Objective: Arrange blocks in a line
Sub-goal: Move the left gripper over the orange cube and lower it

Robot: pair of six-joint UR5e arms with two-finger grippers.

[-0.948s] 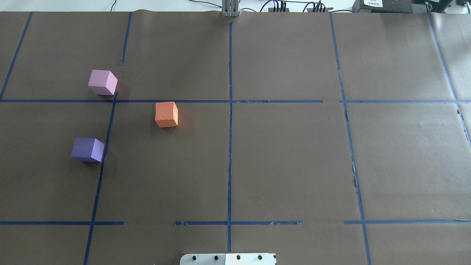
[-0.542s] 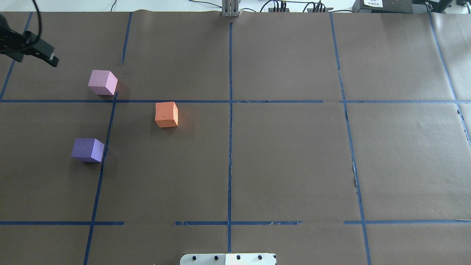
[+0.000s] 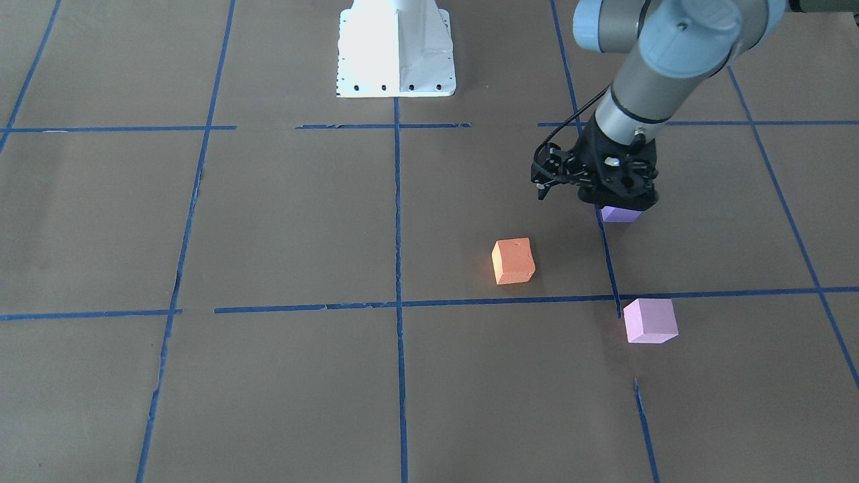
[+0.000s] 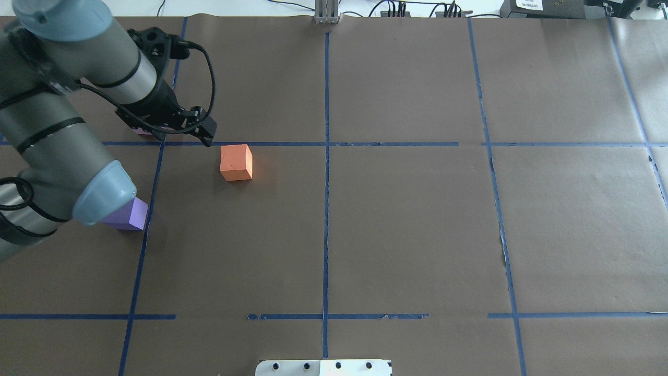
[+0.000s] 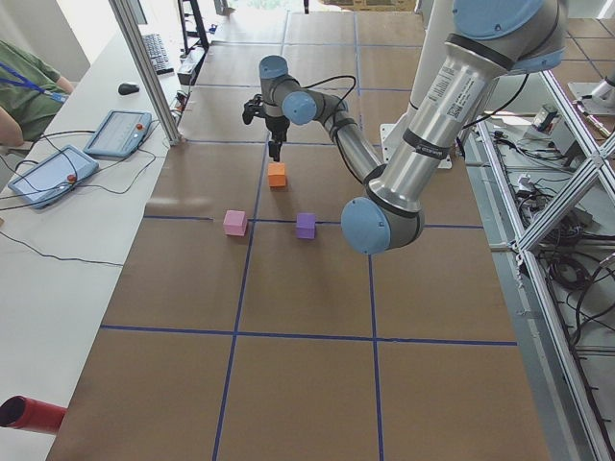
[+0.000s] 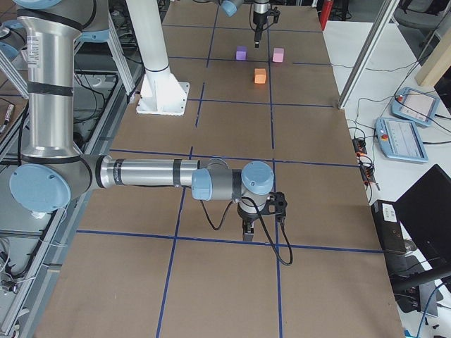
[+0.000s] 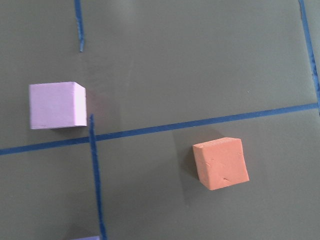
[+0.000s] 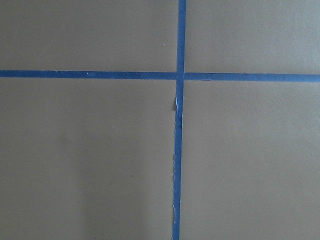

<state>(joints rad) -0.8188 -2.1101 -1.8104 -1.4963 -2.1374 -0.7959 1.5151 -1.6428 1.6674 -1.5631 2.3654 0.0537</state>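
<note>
Next, I need to lower my left gripper to the sides of the orange block [image 3: 513, 261] [image 7: 221, 163], the one closest to the middle, and close it there.
Three cubes sit apart on the brown table. The orange block [image 4: 236, 162] [image 3: 513, 261] is nearest the middle. The pale pink block [image 3: 649, 320] [image 7: 56, 105] is almost hidden behind my left wrist in the overhead view. The violet-purple block [image 4: 133, 214] [image 3: 621, 214] is partly covered by my arm. My left gripper [image 4: 207, 131] [image 3: 541, 190] points down, high above the table between the pink and orange blocks. It is open and empty. My right gripper [image 6: 246, 231] hangs high over bare table far from the blocks. I cannot tell whether it is open or shut.
Blue tape lines [image 4: 326, 183] cross the brown paper in a grid. The white robot base [image 3: 396, 47] stands at the table's near middle edge. Tablets [image 5: 48, 173] and cables lie on a side bench beyond the table.
My left arm has swung in from the left edge, over the pink block and toward the orange one. The three blocks have not moved.
</note>
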